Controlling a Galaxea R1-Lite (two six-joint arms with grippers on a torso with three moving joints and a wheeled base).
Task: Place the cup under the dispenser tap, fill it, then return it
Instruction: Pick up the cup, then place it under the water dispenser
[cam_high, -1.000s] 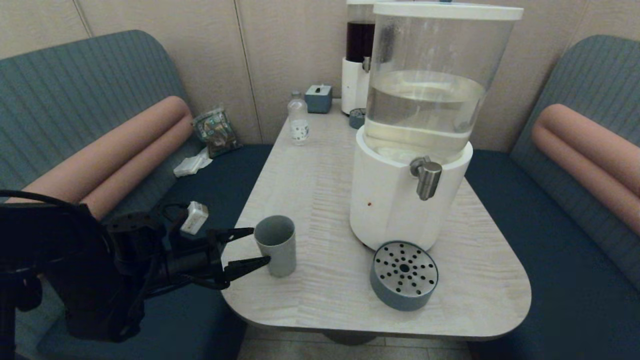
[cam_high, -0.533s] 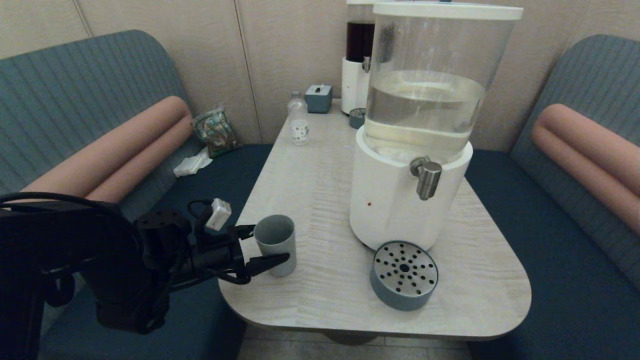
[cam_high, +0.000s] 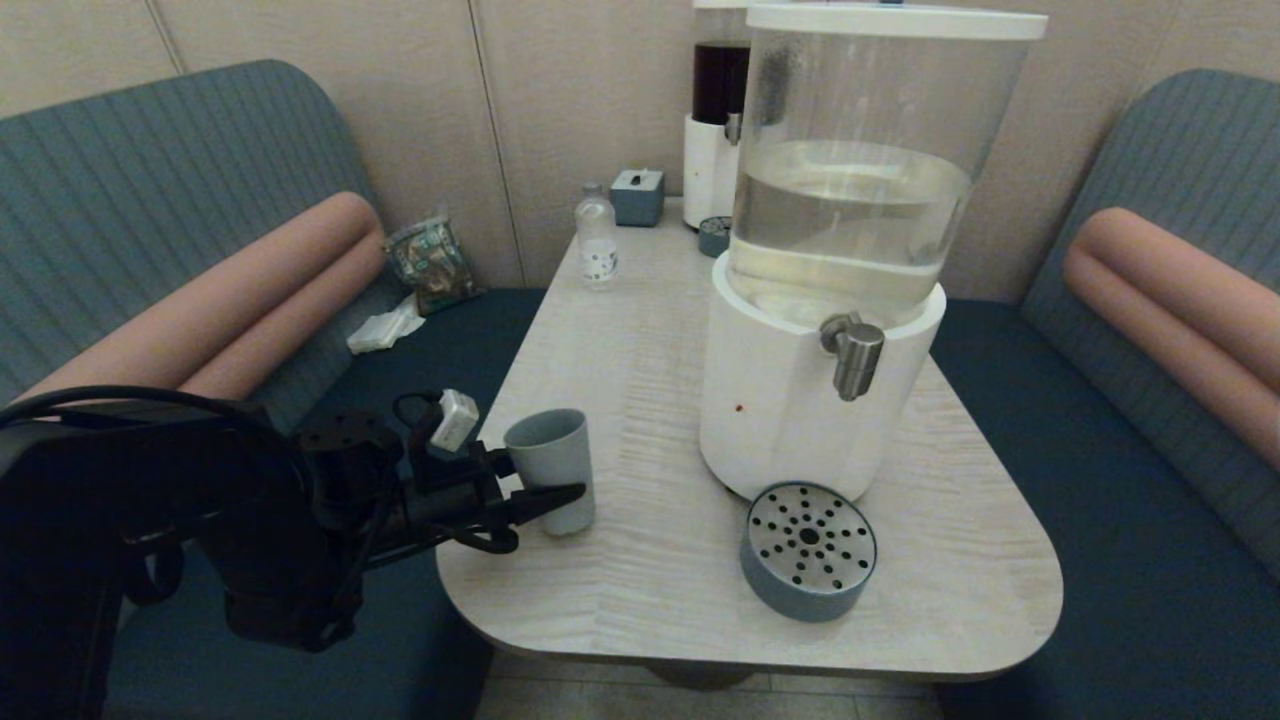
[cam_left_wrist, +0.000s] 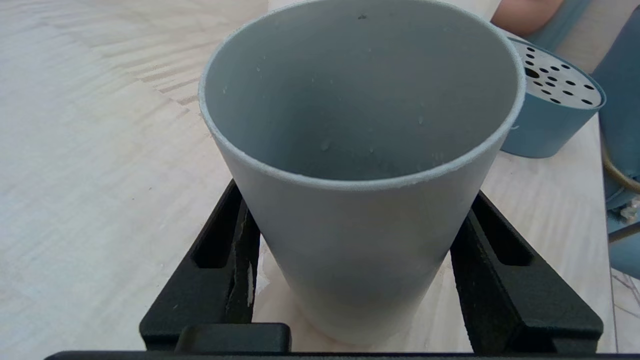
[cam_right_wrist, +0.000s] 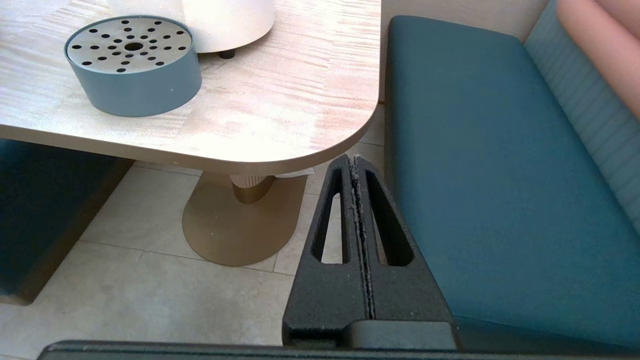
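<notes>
My left gripper is to release the grey-green cup on the drip tray's perforated top (cam_high: 823, 517) (cam_left_wrist: 526, 64), near the white base of the dispenser. The cup is now near the table's front corner.
The grey-green cup (cam_high: 550, 468) stands near the table's front left corner, empty inside (cam_left_wrist: 360, 100). My left gripper (cam_high: 548, 478) reaches in from the left, its black fingers (cam_left_wrist: 227, 250) pressed against both sides of the cup, shut on it. The cup's base sits at or just above the tabletop; I cannot tell which. The brushed-steel dispenser tap (cam_high: 857, 360) juts from the big white-based dispenser (cam_high: 790, 420), to the right of the cup and higher. My right gripper (cam_right_wrist: 352, 160) hangs shut and empty below the table's right corner, outside the head view.
A round grey-blue perforated drip tray (cam_high: 808, 550) sits under the tap, in front of the dispenser base. Farther back stand a small bottle (cam_high: 597, 240), a small box (cam_high: 637, 195) and the narrow dark-liquid dispenser (cam_high: 715, 120). Upholstered benches flank the table (cam_high: 650, 600).
My left gripper moved right, brought its fingers around the cup and shut on it. The cup now sits slightly higher in the head view.
</notes>
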